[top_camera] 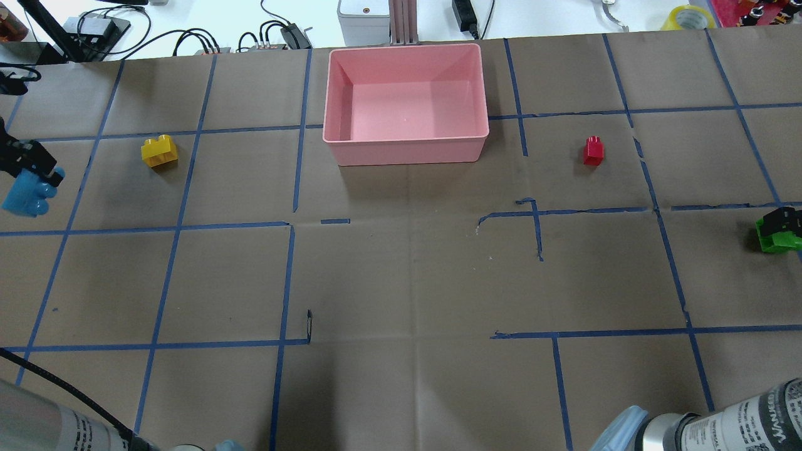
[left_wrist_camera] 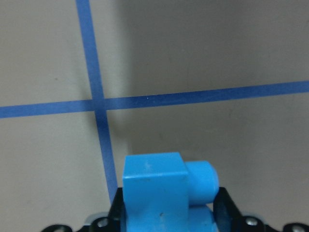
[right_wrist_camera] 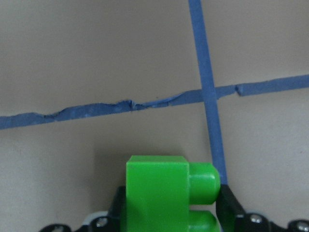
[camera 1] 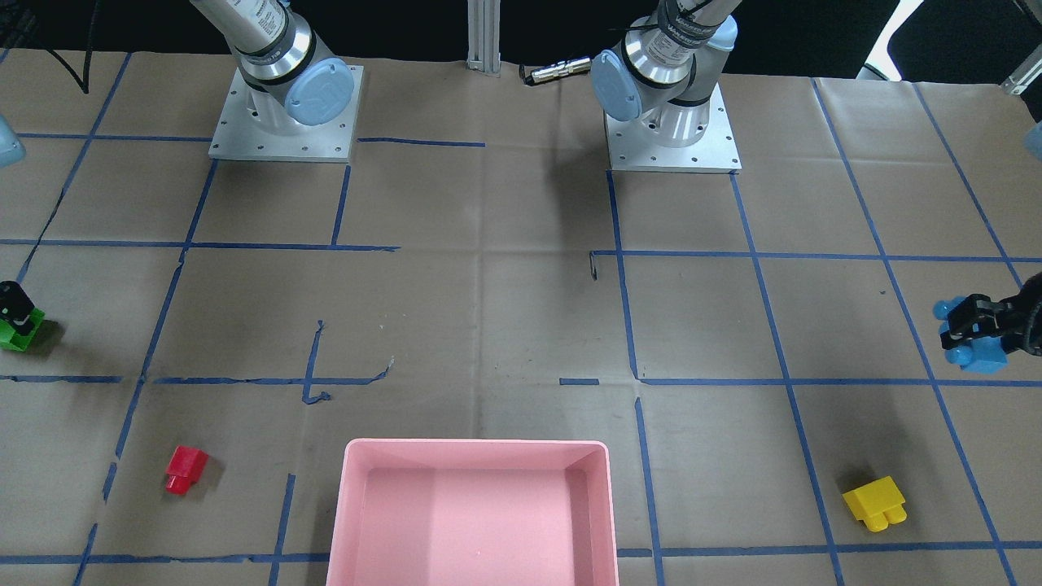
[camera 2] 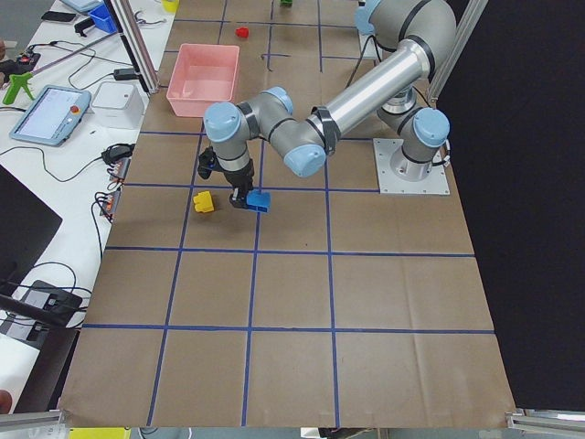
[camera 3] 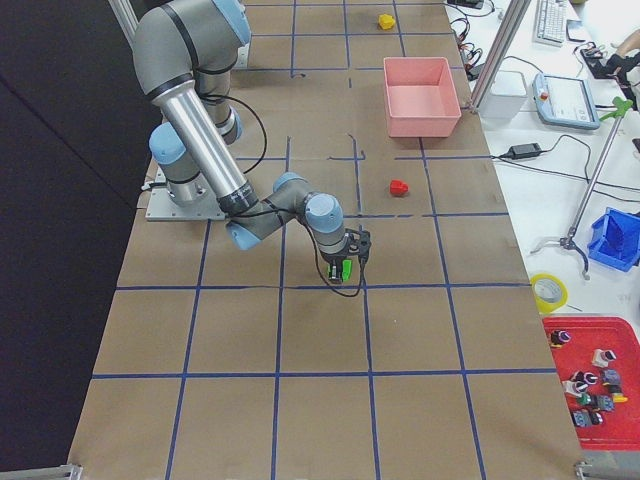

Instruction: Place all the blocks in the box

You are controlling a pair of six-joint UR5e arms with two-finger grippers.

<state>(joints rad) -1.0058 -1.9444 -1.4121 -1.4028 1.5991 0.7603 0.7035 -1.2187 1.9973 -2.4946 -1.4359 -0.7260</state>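
Next, I release the light-blue brick with my left gripper in the pink box (camera 1: 554, 553), by the box's side nearest the yellow brick. The light-blue brick is now well above the paper.
My left gripper (camera 1: 969, 330) is shut on the light-blue brick (camera 1: 987, 358) at the table's far left side; the brick takes up the bottom middle of the left wrist view (left_wrist_camera: 154, 193). My right gripper (camera 1: 20, 313) is shut on the green brick (camera 1: 16, 335) at the far right side, as the right wrist view (right_wrist_camera: 157, 193) shows. The light-blue brick is well above the paper, the green brick just above it. The yellow brick (top_camera: 158, 151) lies left of the pink box (top_camera: 407, 149). The red brick (top_camera: 593, 151) lies to its right. The box holds nothing.
Brown paper with blue tape lines covers the table. The arm bases (camera 1: 285, 122) stand on the robot's side. Cables and devices (top_camera: 276, 34) lie beyond the far edge behind the box. Operators' gear (camera 3: 560, 95) sits on a side bench.
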